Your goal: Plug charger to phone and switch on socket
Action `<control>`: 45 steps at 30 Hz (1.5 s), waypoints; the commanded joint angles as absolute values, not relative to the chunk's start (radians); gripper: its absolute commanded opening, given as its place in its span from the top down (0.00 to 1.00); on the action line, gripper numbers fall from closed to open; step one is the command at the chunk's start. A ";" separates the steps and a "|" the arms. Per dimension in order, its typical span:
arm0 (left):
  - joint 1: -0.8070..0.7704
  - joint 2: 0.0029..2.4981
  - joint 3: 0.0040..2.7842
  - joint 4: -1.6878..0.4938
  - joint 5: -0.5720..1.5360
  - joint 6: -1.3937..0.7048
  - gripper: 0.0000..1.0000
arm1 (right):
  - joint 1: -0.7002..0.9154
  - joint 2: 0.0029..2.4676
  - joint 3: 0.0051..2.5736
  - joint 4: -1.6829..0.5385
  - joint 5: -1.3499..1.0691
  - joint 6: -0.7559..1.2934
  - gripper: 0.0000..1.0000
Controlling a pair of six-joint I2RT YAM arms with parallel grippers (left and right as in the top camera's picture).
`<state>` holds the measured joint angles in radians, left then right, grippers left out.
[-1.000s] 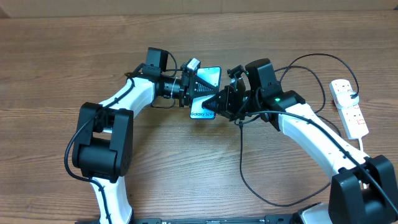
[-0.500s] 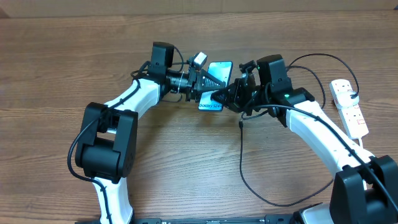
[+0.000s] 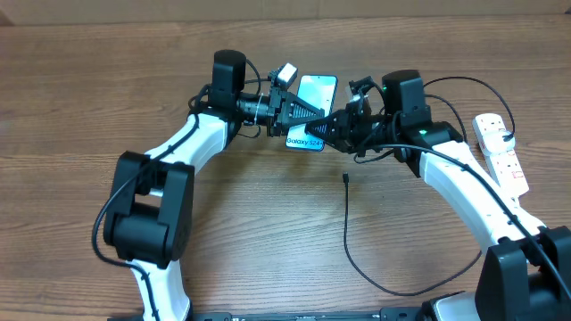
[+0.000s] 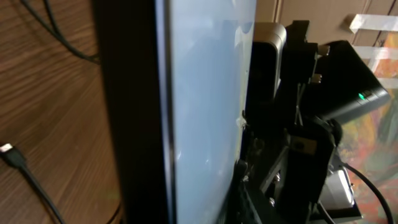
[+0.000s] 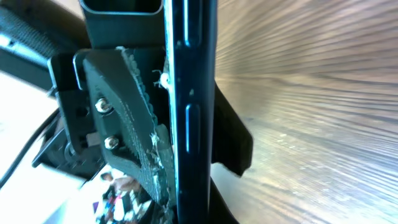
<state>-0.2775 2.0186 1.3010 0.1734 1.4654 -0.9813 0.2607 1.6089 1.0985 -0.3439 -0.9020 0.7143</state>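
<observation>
My left gripper needs to take the phone's middle (image 3: 322, 104) before my right gripper opens, because my right gripper holds the phone near its lower end, where the charger goes.
The phone (image 3: 314, 105), with a light blue screen and "Galaxy S24+" text, is held above the table between both grippers. My left gripper (image 3: 297, 113) is shut on it from the left, and my right gripper (image 3: 328, 132) is shut on it from the right. The screen spans the middle of the left wrist view (image 4: 205, 106). The right wrist view shows the phone's dark edge (image 5: 193, 112). The charger (image 3: 357, 254) is a thin black cable looping on the table; its loose tip (image 3: 346, 179) lies below the phone and also shows in the left wrist view (image 4: 9, 150). The socket (image 3: 501, 159) lies at the right edge.
A black plug (image 3: 508, 136) sits in the power strip, with the black cable arching from it behind my right arm. The strip's white cord (image 3: 519, 207) runs toward the front right. The rest is bare wooden tabletop (image 3: 80, 80).
Both grippers have carried the phone toward the far side and a little to the right. The cable tip now lies apart from the phone on the table.
</observation>
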 commanded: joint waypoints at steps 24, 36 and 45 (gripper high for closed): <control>-0.334 1.778 1.327 0.316 1.581 -1.171 0.96 | 0.264 1.645 1.080 -0.376 -1.073 0.551 0.96; -0.331 1.778 1.327 0.324 1.582 -1.133 0.68 | 0.241 1.645 1.080 -0.487 -1.138 0.435 0.96; -0.327 1.778 1.327 0.323 1.582 -1.134 0.93 | 0.240 1.645 1.080 -0.483 -1.129 0.436 0.96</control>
